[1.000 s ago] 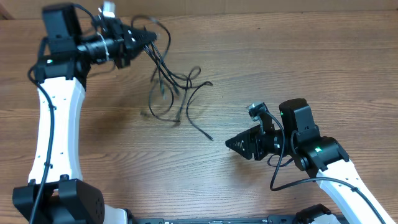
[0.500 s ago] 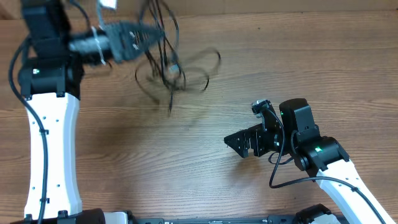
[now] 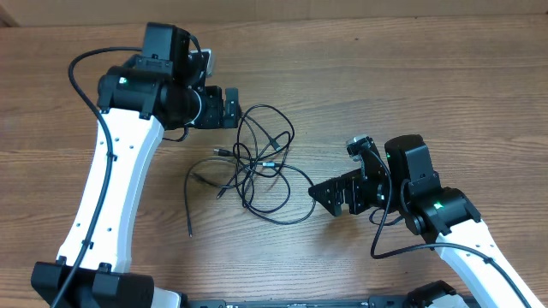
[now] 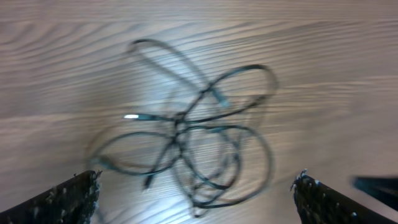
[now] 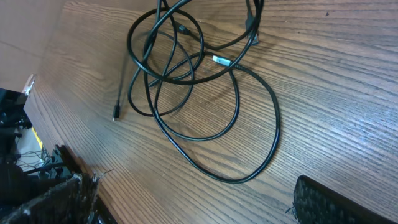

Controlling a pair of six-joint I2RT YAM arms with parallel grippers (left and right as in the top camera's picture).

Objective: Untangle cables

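Observation:
The crossing strands of cable [image 3: 251,156] [image 4: 180,116] in the middle of the cables' tangle, where the silver plug's cable runs in, should be gripped next by my left gripper.
The cables [image 3: 257,164] lie loose on the wooden table as one tangle of thin black loops, with a free end [image 3: 189,231] trailing to the lower left. My left gripper [image 3: 232,107] hovers just above and left of the tangle, open and holding nothing. Its wrist view shows the cables [image 4: 177,124] blurred ahead of the left gripper [image 4: 196,179], with a silver plug [image 4: 132,116]. My right gripper [image 3: 328,195] stands open just right of the tangle. In its wrist view the cables [image 5: 186,81] loop close ahead of the right gripper [image 5: 193,186], and nothing sits between the fingers.
The table's far edge [image 3: 342,7] runs along the top of the overhead view. The left arm's white link [image 3: 103,214] crosses the table's left side. The right arm's white link runs into the lower right corner.
The left arm swung in from the upper left and opened, letting the cables go. They dropped into a heap at the table's middle. The right gripper opened wider and barely moved.

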